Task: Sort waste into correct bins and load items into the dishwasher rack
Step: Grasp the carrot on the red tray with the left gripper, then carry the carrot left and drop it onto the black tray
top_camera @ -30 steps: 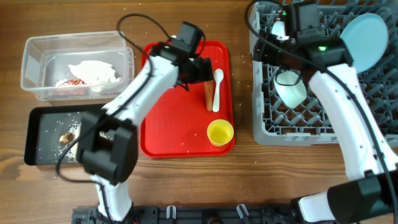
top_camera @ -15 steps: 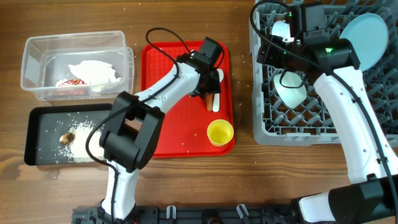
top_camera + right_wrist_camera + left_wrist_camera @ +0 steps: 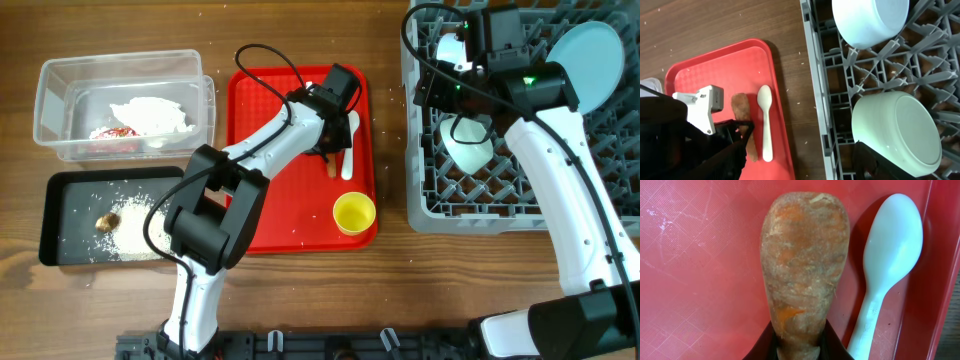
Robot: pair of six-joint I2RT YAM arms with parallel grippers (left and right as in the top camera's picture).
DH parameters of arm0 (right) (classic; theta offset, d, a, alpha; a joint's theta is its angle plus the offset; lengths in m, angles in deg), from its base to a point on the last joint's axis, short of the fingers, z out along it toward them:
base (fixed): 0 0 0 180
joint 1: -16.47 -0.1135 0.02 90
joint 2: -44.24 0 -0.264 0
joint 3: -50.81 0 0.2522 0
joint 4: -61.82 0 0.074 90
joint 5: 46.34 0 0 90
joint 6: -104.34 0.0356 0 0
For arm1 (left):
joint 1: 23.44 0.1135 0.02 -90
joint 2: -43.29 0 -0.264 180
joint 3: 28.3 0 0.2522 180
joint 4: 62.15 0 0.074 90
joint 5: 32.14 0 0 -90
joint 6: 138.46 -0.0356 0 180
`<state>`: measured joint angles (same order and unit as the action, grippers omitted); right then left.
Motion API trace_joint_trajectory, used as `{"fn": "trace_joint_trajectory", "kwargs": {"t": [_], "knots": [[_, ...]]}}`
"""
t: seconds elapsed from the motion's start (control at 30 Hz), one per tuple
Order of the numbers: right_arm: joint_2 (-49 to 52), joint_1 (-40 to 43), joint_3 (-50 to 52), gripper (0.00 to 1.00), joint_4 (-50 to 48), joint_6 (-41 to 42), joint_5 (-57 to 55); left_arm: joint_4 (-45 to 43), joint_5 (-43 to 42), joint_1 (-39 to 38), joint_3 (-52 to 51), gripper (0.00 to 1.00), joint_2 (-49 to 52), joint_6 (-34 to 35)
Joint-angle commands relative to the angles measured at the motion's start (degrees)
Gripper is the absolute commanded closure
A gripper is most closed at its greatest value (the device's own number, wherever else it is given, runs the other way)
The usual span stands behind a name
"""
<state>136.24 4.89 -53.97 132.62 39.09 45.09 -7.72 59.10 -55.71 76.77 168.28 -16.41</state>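
The robot's left gripper should put the orange-brown carrot-like stick down in the black tray, at the rice's far edge (image 3: 151,197).
An orange-brown carrot-like stick (image 3: 802,265) lies on the red serving tray (image 3: 270,200), and my left gripper (image 3: 800,342) is shut on its middle. A white spoon (image 3: 887,255) lies just right of it, untouched. A yellow cup (image 3: 354,212) stands upright near the tray's front right. My right gripper (image 3: 455,100) hovers open over the grey dishwasher rack (image 3: 520,200), holding nothing. In the rack sit two pale bowls (image 3: 900,132) (image 3: 867,20) and a pale-blue plate (image 3: 587,65).
The clear tub (image 3: 50,100) at the far left holds a crumpled napkin (image 3: 150,115) and a red-and-white wrapper (image 3: 112,132). In front of it, the black tray (image 3: 60,235) holds rice grains (image 3: 135,225) and a brown lump (image 3: 107,221). Stray grains dot the wood.
My left gripper came down over the red tray to the carrot stick and closed its jaws on it. The right arm has barely moved.
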Motion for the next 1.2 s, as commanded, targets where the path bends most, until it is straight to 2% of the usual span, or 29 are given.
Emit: {"fn": "trace_joint_trajectory", "kwargs": {"t": [0.0,0.07,0.3,0.47,0.6,0.7,0.8,1.0,1.17], "knots": [[-0.83,0.02,-0.46,0.28,0.83,-2.62,-0.59,0.92,1.92,0.04,0.04,0.92,0.85,-2.14],[-0.83,0.02,-0.46,0.28,1.03,-3.78,-0.59,3.17,2.19,0.52,1.38,0.93,-1.07,-4.9],[-0.83,0.02,-0.46,0.27,1.57,-3.78,-0.59,13.88,5.95,5.75,6.27,0.94,-14.32,-4.63],[-0.83,0.02,-0.46,0.25,1.84,-3.8,-0.59,20.98,6.19,14.01,6.27,0.96,-27.08,-4.61],[-0.83,0.02,-0.46,0.24,1.68,-3.8,-0.59,29.92,10.14,22.8,6.27,0.96,-35.23,-4.17],[-0.83,0.02,-0.46,0.23,1.51,-3.78,-0.59,37.16,14.99,30.36,6.21,0.96,-38.45,-1.2],[-0.83,0.02,-0.46,0.23,1.44,-3.76,-0.59,41.35,15.82,37.53,5.55,0.96,-38.64,1.33],[-0.83,0.02,-0.46,0.22,1.09,-3.78,-0.59,37.55,16.39,48.3,-8.0,0.96,-38.62,8.35],[-0.83,0.02,-0.46,0.22,1.55,-3.78,-0.59,22.71,16.2,51.76,-25.55,0.94,-38.62,12.59]]}}
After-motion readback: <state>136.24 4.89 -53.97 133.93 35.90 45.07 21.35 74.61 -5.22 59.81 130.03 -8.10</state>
